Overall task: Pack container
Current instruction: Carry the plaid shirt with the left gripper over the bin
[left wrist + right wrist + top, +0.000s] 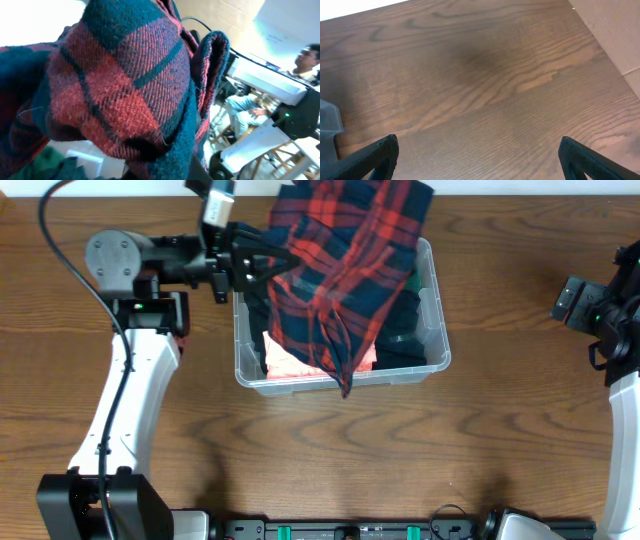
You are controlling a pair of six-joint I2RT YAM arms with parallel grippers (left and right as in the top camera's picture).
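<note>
Next, I set the plaid cloth, now held up over the container, down with my left gripper on the dark clothes in the clear plastic container [346, 302].
The clear plastic container [438, 330] sits in the middle of the table, holding dark clothes and a pink garment [290, 358]. A red and dark-blue plaid cloth [345, 265] hangs over it, spilling past its front rim. My left gripper [262, 265] is shut on the plaid cloth at the container's left side and holds it up; in the left wrist view the plaid cloth [125, 85] covers the left and middle of the frame, with the room and a seated person showing at the right. My right gripper [477, 155] is open and empty above bare wood at the far right; its arm [610, 310] shows in the overhead view.
The wooden table [330, 450] stretches around the container. A corner of the container [329, 119] shows at the left edge of the right wrist view. The table's far edge lies close behind the container.
</note>
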